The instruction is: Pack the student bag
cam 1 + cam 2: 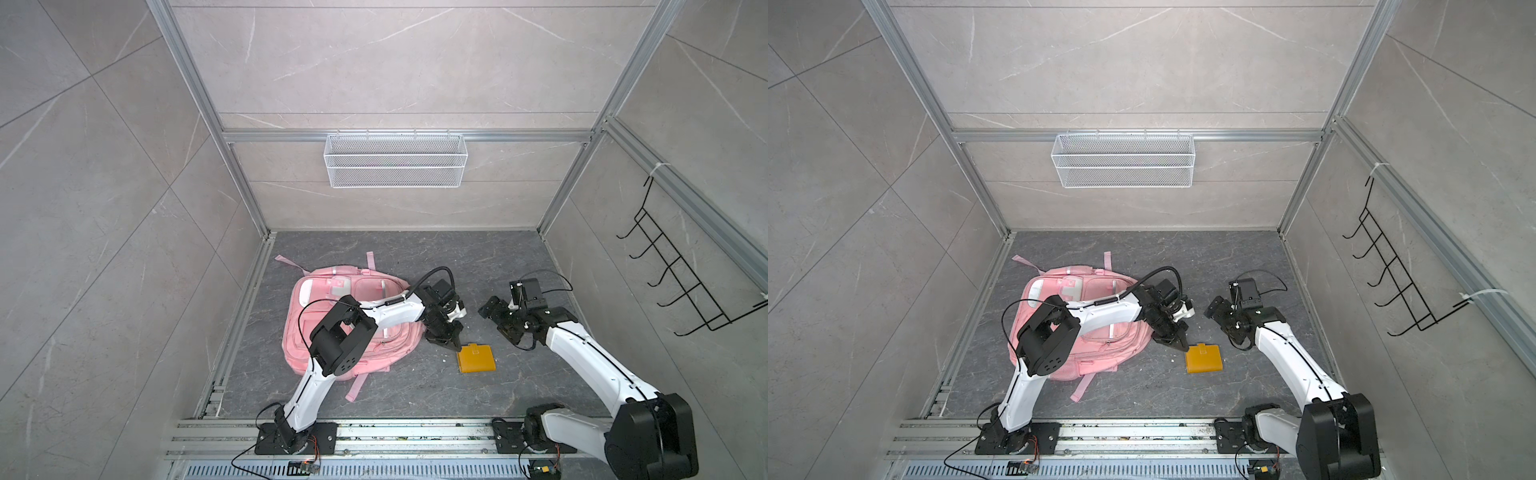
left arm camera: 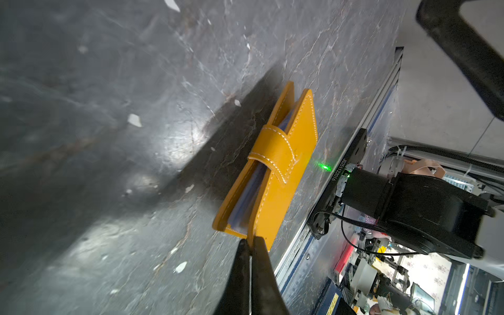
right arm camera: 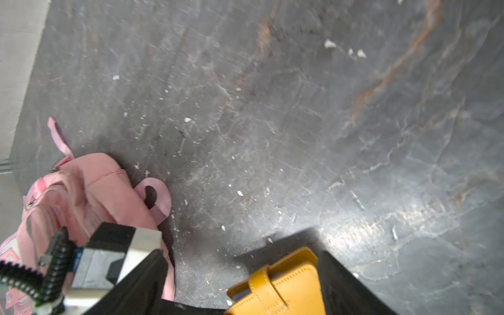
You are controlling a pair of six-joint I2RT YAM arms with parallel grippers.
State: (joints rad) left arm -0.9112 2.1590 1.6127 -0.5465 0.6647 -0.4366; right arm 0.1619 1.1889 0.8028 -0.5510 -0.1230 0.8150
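Observation:
My left gripper pinches just a corner of the yellow wallet's top cover. It should open wide and take both covers across the wallet's strap tab point(image 2: 273, 150).
The pink student bag point(image 1: 374, 286) point(image 1: 1100, 286) lies flat on the dark floor at the left, partly under my left arm. It also shows in the right wrist view point(image 3: 103, 185). A yellow wallet point(image 1: 476, 357) point(image 1: 1204, 358) with a strap tab lies on the floor to the bag's right. My left gripper point(image 1: 453, 345) point(image 2: 251, 241) is shut, pinching a corner of the wallet's point(image 2: 283, 169) top cover. My right gripper point(image 1: 496, 320) point(image 3: 241, 255) hangs open a little behind and right of the wallet point(image 3: 294, 289), not touching it.
A white wire basket point(image 1: 395, 160) hangs on the back wall. On the right wall is a black hook rack point(image 1: 681, 274). An aluminium rail point(image 1: 374, 432) carrying both arm bases runs along the front edge. Small white flecks dot the floor.

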